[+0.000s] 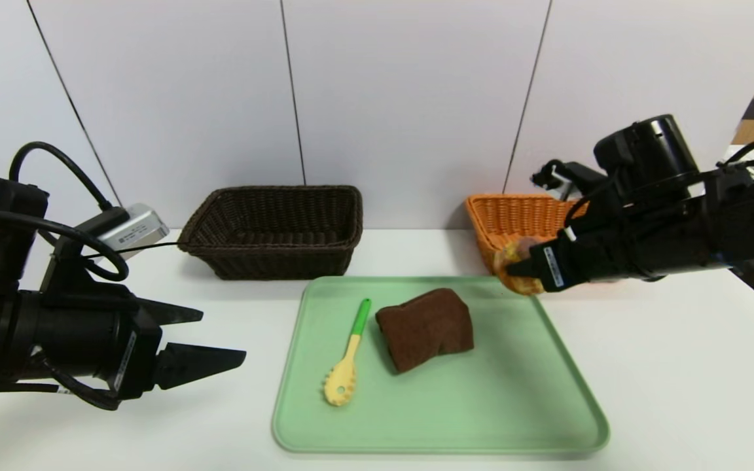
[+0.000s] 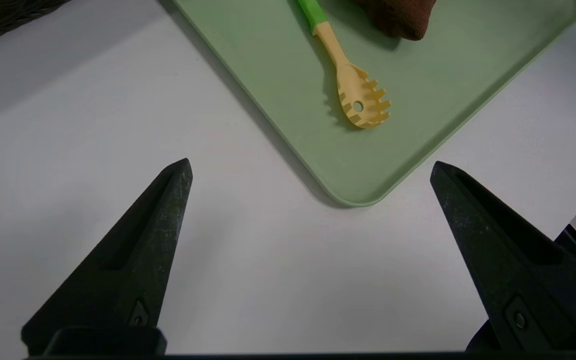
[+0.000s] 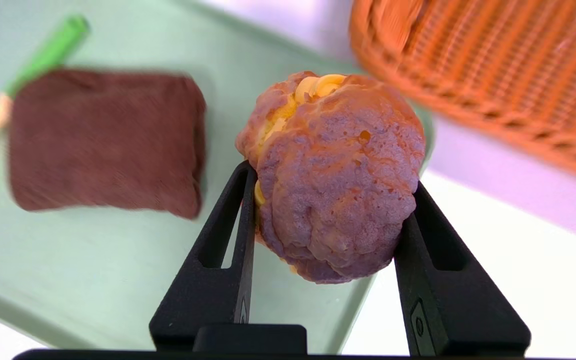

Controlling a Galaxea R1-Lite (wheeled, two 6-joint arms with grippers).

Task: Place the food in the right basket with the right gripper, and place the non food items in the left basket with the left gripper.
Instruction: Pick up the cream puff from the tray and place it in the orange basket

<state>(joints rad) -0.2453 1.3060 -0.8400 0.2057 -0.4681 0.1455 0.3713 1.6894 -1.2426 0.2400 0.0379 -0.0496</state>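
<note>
The bun, now above the green tray's far corner, will go from my right gripper down inside the orange basket (image 1: 548,234), toward the end of it that is closest to the dark brown basket.
My right gripper (image 1: 520,267) (image 3: 330,175) is shut on the food, a pink-topped bun (image 3: 335,175) (image 1: 520,271) with yellow filling, held above the green tray's far right corner, just in front of the orange right basket (image 1: 514,219) (image 3: 508,65). The yellow pasta spoon with a green handle (image 1: 348,356) (image 2: 353,82) and the folded brown towel (image 1: 426,327) (image 3: 103,142) (image 2: 398,17) lie on the tray. My left gripper (image 1: 223,337) (image 2: 310,170) hovers open over the bare table left of the tray. The dark brown left basket (image 1: 272,229) stands at the back.
The green tray (image 1: 482,418) (image 2: 418,125) (image 3: 93,270) takes up the middle of the white table. Both baskets stand against the white back wall. A silver camera box (image 1: 135,226) sits on my left wrist.
</note>
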